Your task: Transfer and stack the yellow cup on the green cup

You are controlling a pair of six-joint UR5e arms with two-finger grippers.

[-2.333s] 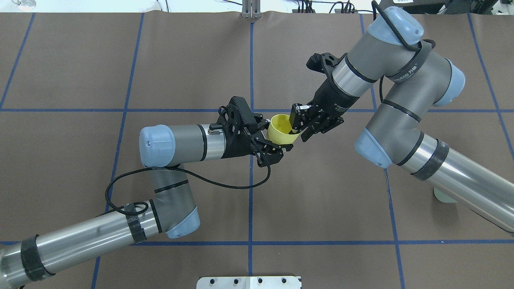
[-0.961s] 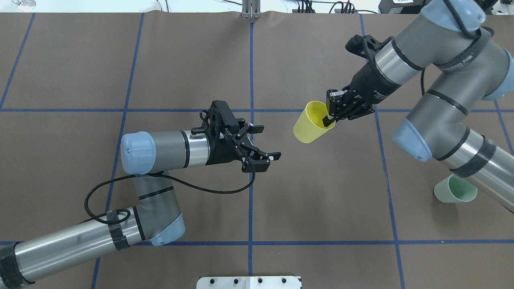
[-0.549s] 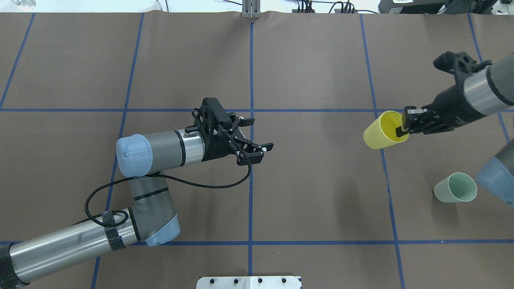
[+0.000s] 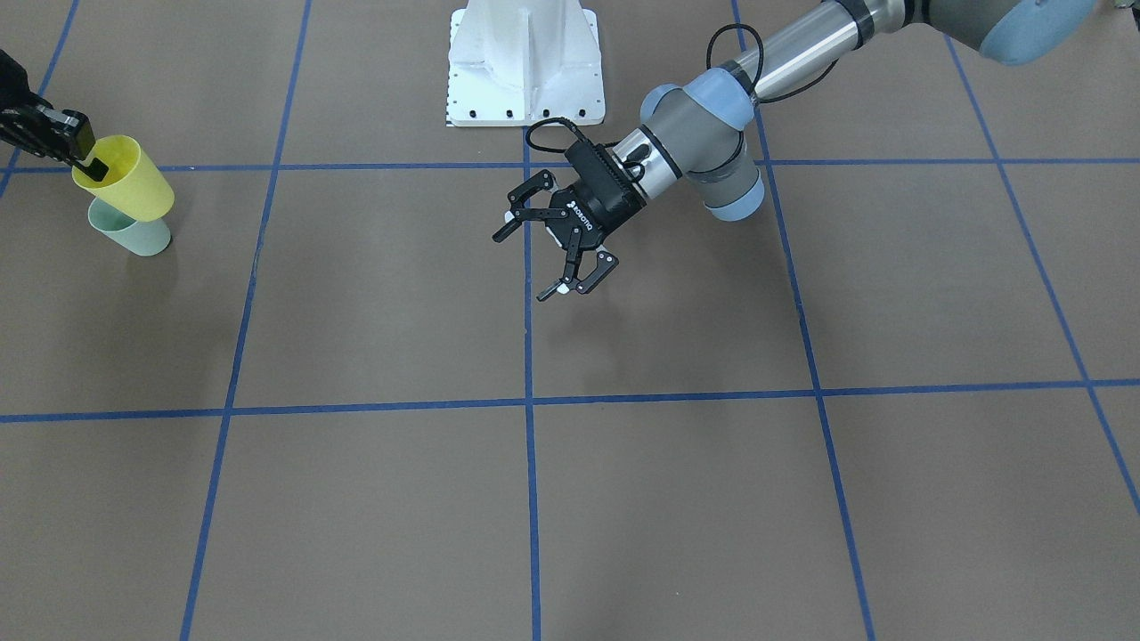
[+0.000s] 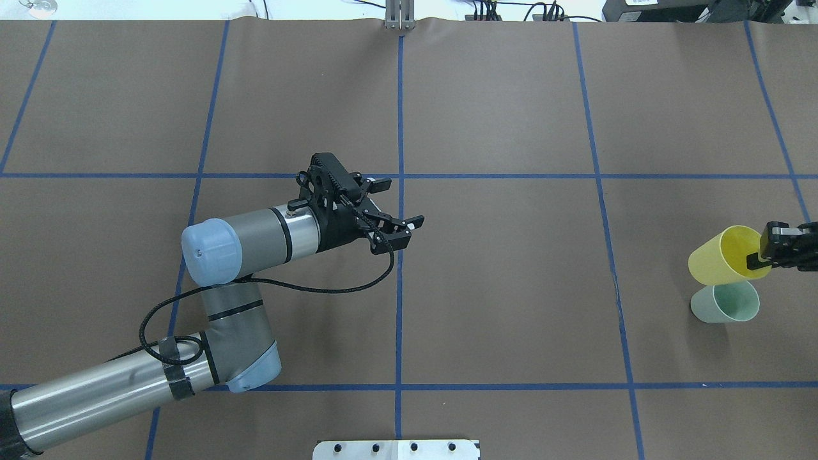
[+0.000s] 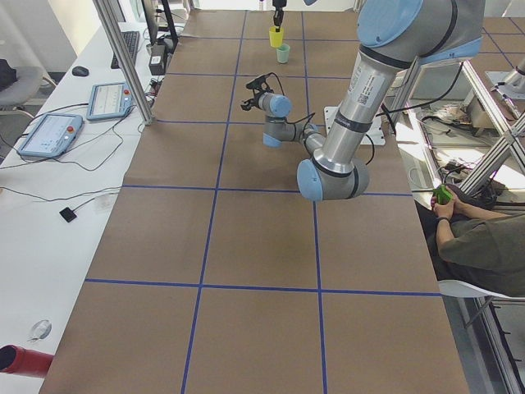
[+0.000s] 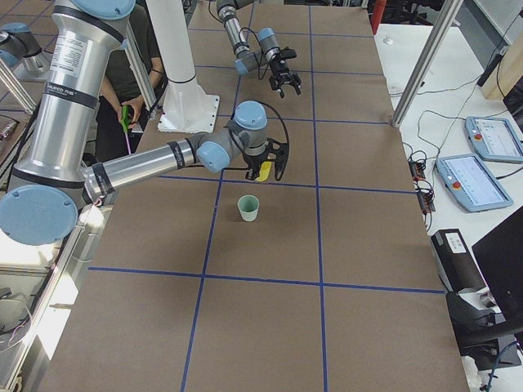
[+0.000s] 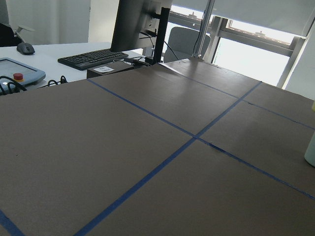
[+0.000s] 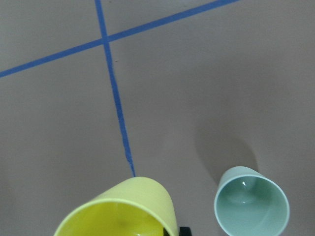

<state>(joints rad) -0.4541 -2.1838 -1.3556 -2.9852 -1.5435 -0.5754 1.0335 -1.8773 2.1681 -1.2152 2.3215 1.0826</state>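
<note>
My right gripper has the yellow cup to place. The yellow cup now hangs upright beside the green cup. My right gripper will let go of it down inside the opening of the green cup (image 4: 119, 212) (image 9: 252, 204).
The yellow cup (image 5: 719, 257) hangs upright in the air at the table's far right, also seen in the front view (image 4: 129, 182). My right gripper (image 5: 763, 253) is shut on its rim, one finger inside and one outside. The green cup (image 5: 725, 304) stands upright on the brown mat just below and beside it (image 4: 134, 235). In the right wrist view the yellow cup (image 9: 123, 209) is left of the green cup (image 9: 251, 207), not over it. My left gripper (image 5: 402, 203) is open and empty near the table's middle (image 4: 522, 265).
The white robot base plate (image 4: 525, 62) sits at the table's robot-side edge. Blue tape lines (image 5: 399, 287) grid the mat. A seated person (image 6: 484, 238) is beside the table on the robot's side. Tablets and a keyboard (image 6: 127, 45) lie on the side desk.
My right gripper has carried the yellow cup away from the left gripper, rightward and nearer, to just beside the green cup. My left gripper let go, stays open and has drawn back left.
</note>
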